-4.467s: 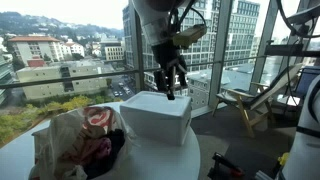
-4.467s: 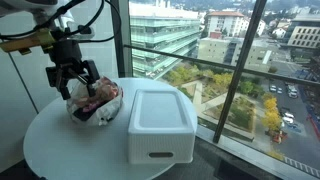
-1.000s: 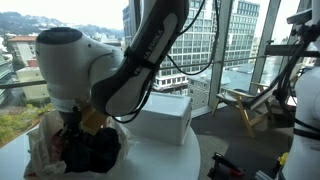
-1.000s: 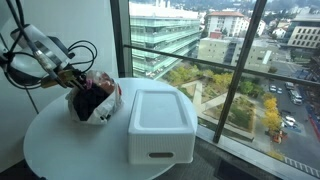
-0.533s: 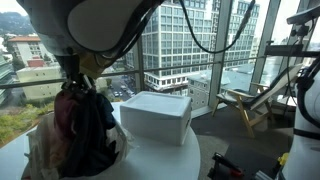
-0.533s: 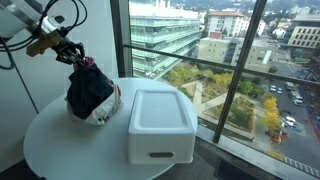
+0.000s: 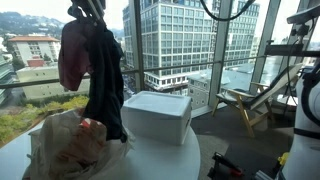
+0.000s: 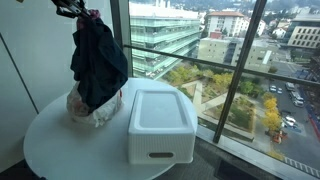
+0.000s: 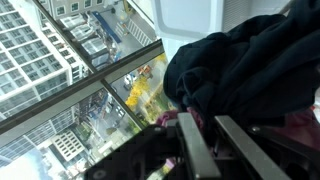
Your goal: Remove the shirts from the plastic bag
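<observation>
I will release the heap of shirts on the white square bin (image 7: 168,97) (image 9: 188,10), toward the end of the bin that is away from the plastic bag.
My gripper (image 7: 88,8) is raised high above the table and shut on a bunch of shirts. A black shirt (image 7: 105,85) and a magenta one (image 7: 71,55) hang from it, lifted clear of the plastic bag (image 7: 60,150). In an exterior view the hanging shirts (image 8: 98,62) dangle just above the bag (image 8: 96,110). A pale pink cloth (image 7: 92,128) still lies in the bag's mouth. In the wrist view the gripper (image 9: 215,140) pinches magenta cloth (image 9: 186,121) under the black shirt (image 9: 250,65).
A white square bin (image 7: 156,115) stands beside the bag on the round white table (image 8: 60,145); the bin (image 8: 160,120) takes up the side toward the window. Tall glass windows stand close behind the table. Other equipment sits at the right (image 7: 305,110).
The gripper has risen from bag level to the top of the view, pulling the black and magenta shirts up out of the bag. The bag has slumped open on the table.
</observation>
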`<state>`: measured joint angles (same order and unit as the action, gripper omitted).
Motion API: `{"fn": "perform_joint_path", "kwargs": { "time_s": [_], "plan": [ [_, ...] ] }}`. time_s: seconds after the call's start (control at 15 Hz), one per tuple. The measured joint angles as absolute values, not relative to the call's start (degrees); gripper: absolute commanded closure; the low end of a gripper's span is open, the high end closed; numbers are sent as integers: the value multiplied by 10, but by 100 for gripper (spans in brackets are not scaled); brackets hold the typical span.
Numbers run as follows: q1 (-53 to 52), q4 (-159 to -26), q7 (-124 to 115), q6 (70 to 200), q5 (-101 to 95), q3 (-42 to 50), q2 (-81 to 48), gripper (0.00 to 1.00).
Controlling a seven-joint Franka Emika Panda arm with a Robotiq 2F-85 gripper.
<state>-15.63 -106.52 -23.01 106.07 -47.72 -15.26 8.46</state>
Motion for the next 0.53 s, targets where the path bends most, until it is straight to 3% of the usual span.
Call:
{"fn": "perform_joint_path", "kwargs": {
  "time_s": [0.53],
  "plan": [
    [-75,-1034,-310,1021,-599,-113,90,94]
  ]
}}
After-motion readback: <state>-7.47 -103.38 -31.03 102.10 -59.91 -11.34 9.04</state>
